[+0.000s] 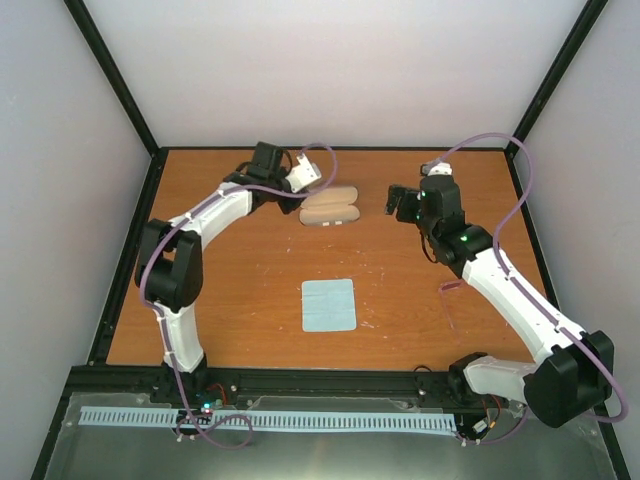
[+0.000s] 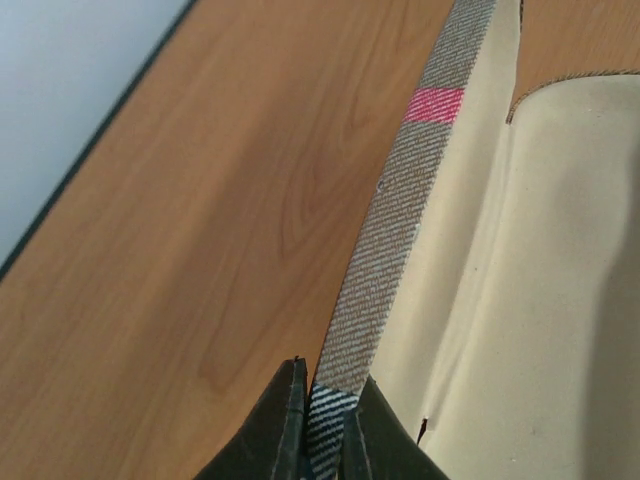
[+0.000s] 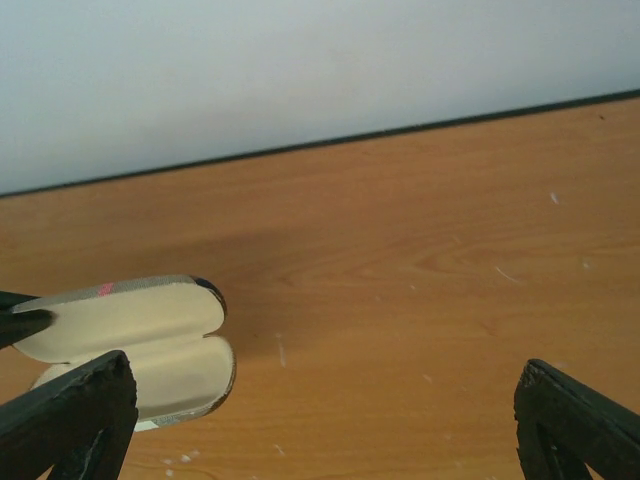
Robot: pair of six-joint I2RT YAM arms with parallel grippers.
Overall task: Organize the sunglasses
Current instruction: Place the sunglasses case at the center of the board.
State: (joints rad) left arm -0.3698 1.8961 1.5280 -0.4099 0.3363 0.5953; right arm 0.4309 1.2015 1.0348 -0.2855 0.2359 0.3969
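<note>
I will have my left gripper set the open case, now at the table's back middle, down and release it on the bare table (image 1: 326,230), a little way behind the light blue cloth.
The brown grey-striped case (image 1: 331,208) lies open at the back middle of the table, its cream lining up. My left gripper (image 1: 312,183) is shut on the striped rim of its lid (image 2: 400,220), as the left wrist view (image 2: 325,405) shows. My right gripper (image 1: 398,200) is wide open and empty, a little right of the case. In the right wrist view (image 3: 320,420) the case (image 3: 130,340) lies at the left. The pink sunglasses (image 1: 449,290) lie to the right, partly hidden by my right arm.
A light blue square cloth (image 1: 329,305) lies flat at the middle front of the table. Black frame posts and grey walls enclose the table (image 1: 250,290). A black edge strip runs along the far side (image 3: 400,132).
</note>
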